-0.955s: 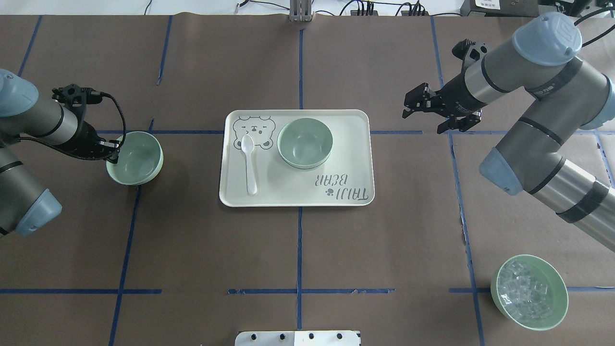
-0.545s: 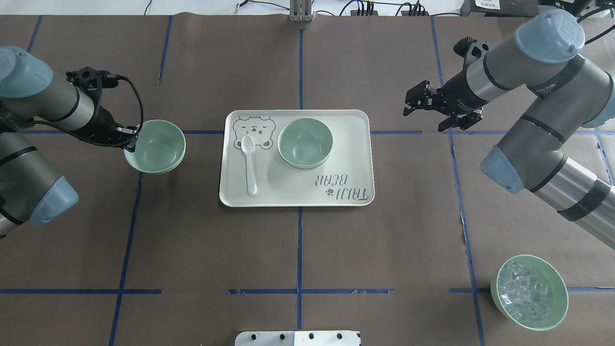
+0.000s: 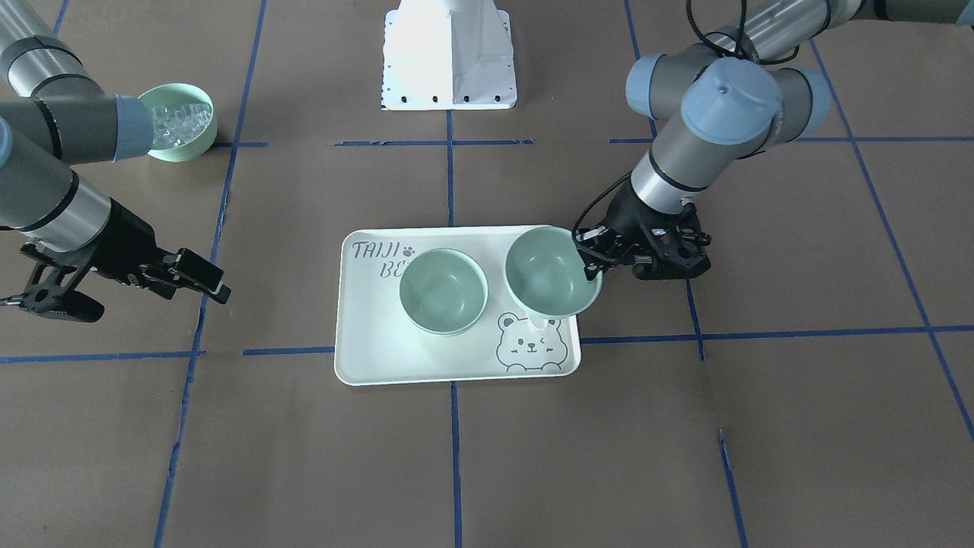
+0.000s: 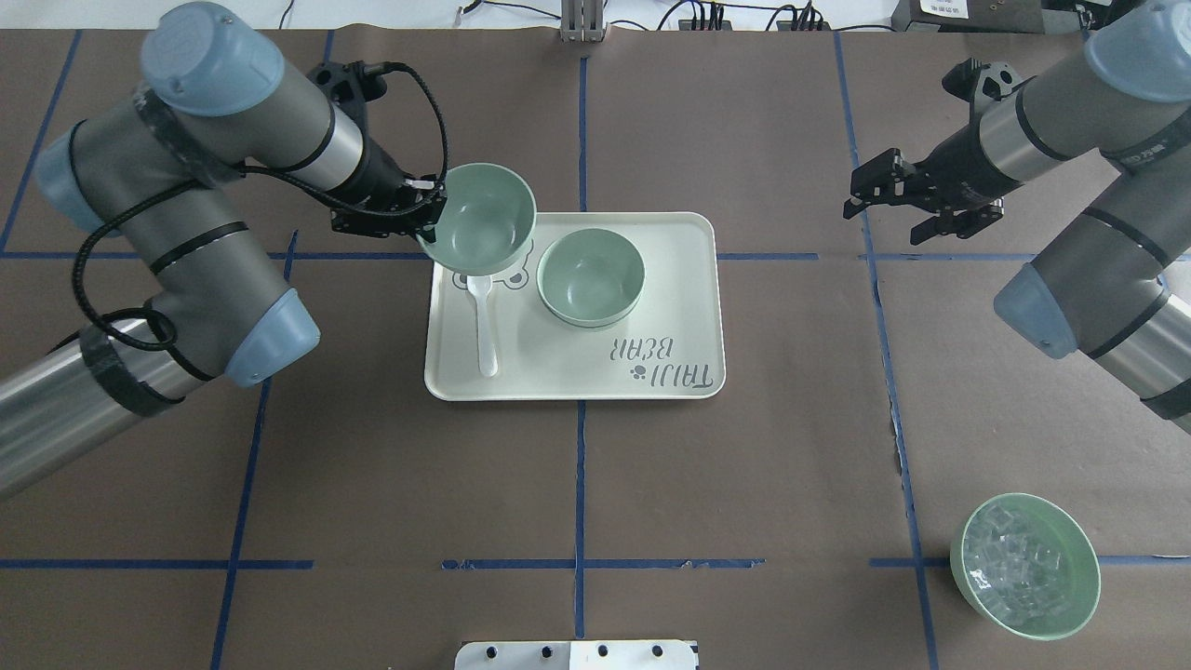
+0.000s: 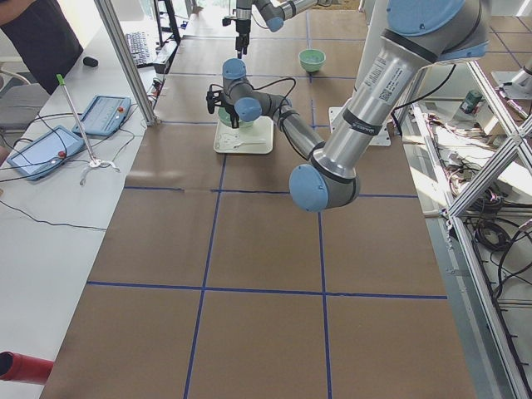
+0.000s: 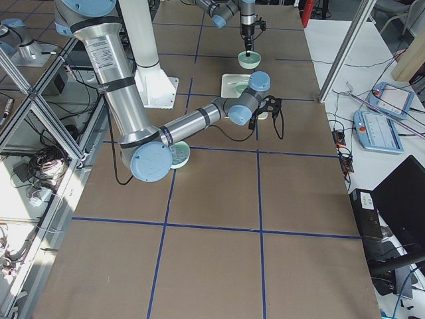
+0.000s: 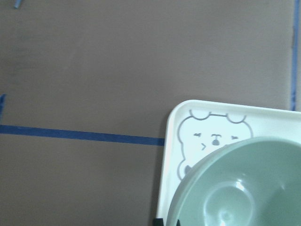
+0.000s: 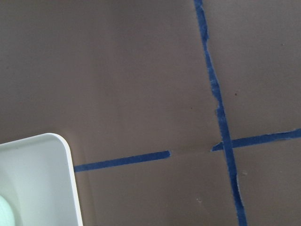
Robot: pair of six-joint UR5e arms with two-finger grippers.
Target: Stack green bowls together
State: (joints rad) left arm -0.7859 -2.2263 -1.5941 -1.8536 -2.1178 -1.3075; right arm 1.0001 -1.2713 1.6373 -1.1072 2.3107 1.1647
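Observation:
The robot's left gripper will release the held bowl inside the green bowl sitting upright on the bear-print tray (image 3: 444,291).
My left gripper (image 4: 431,212) is shut on the rim of a pale mint-green bowl (image 4: 482,228) and holds it in the air, tilted, over the far left corner of the bear-print tray (image 4: 670,307). The held bowl fills the lower right of the left wrist view (image 7: 244,188) and shows in the front view (image 3: 549,274). Another green bowl (image 4: 591,276) sits upright on the tray just to its right. I cannot tell whether a third bowl is nested in it. My right gripper (image 4: 882,221) is open and empty, above the table right of the tray.
A white spoon (image 4: 485,330) lies on the tray's left part, its head under the held bowl. A green bowl of clear cubes (image 4: 1023,566) stands at the near right of the table. The robot's white base plate (image 4: 577,654) sits at the near edge.
My left gripper has lifted the bowl from the table at the left and carried it right to the tray's corner. My right gripper has drawn back to the right, still open.

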